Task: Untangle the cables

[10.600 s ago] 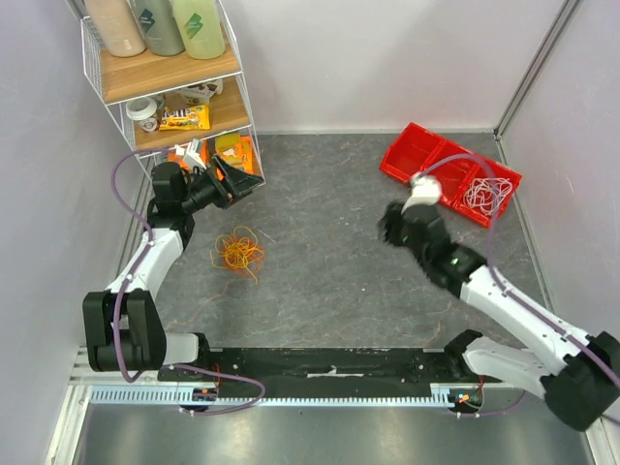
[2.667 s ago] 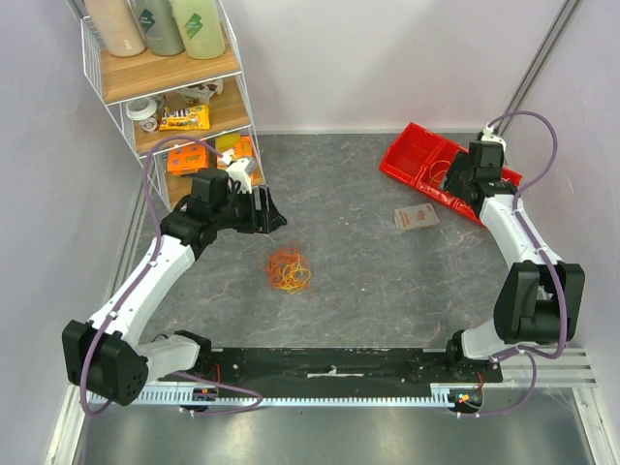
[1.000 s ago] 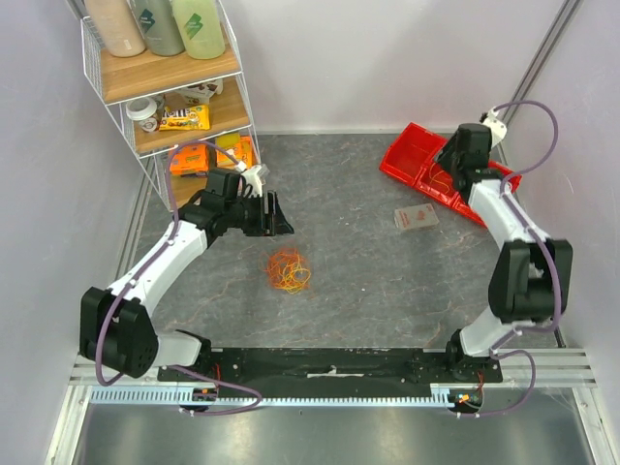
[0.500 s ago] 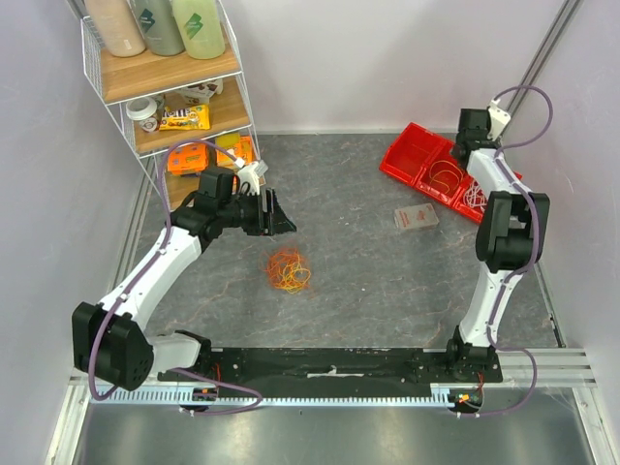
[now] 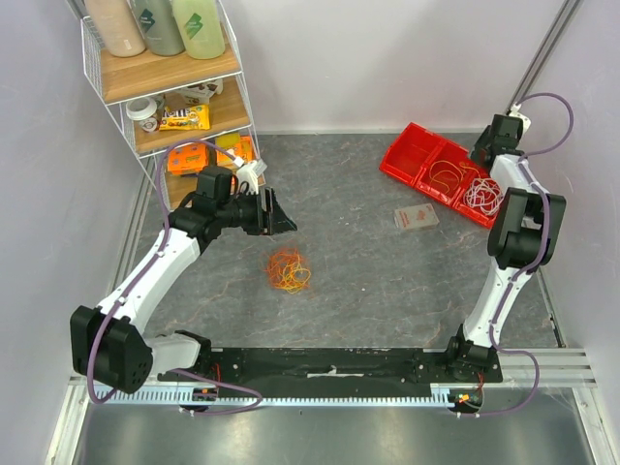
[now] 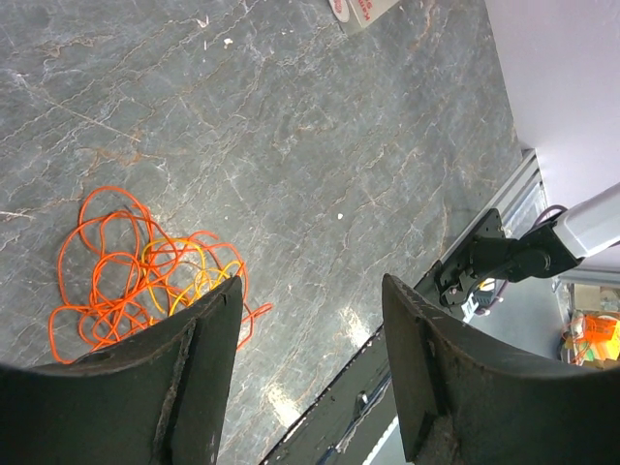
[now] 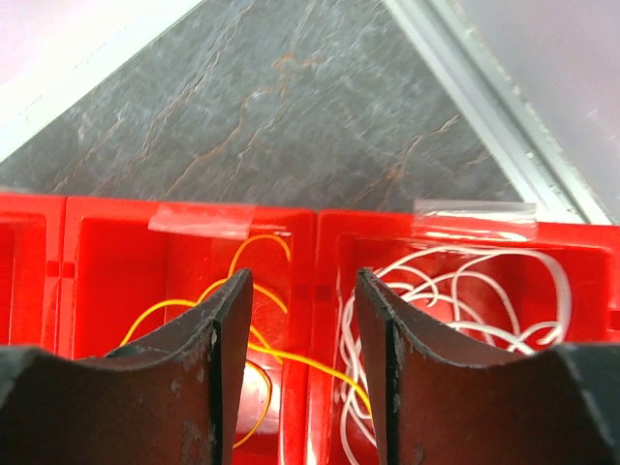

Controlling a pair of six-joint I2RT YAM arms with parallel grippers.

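The yellow piece of cable hangs over the divider into the white cable's compartment, so next I pinch it with my right gripper and tuck it into the middle compartment [image 5: 444,178] before untangling more.
A fist-sized tangle of orange and yellow cables [image 5: 289,271] lies on the grey floor, left of centre; in the left wrist view this tangle [image 6: 145,281] sits just left of my fingers. My left gripper [image 5: 276,215] [image 6: 310,291] hovers above and behind it, open and empty. A loose yellow cable [image 5: 446,176] [image 7: 254,244] lies in the middle compartment of the red tray [image 5: 412,147] [image 7: 97,208]. One yellow strand crosses the divider. A white cable [image 5: 477,196] [image 7: 465,291] fills the compartment beside it. My right gripper [image 5: 489,152] [image 7: 302,281] hangs open above the tray's divider, holding nothing.
A small card box [image 5: 417,217] [image 6: 363,10] lies flat on the floor between tangle and tray. A wire shelf [image 5: 174,97] with bottles and snack packs stands at the back left. Walls close in on both sides, and a metal rail [image 5: 329,392] runs along the near edge.
The right arm has swung its wrist from the tray's left side round to the far right corner, past the tray. The left arm and the tangle have moved to the right.
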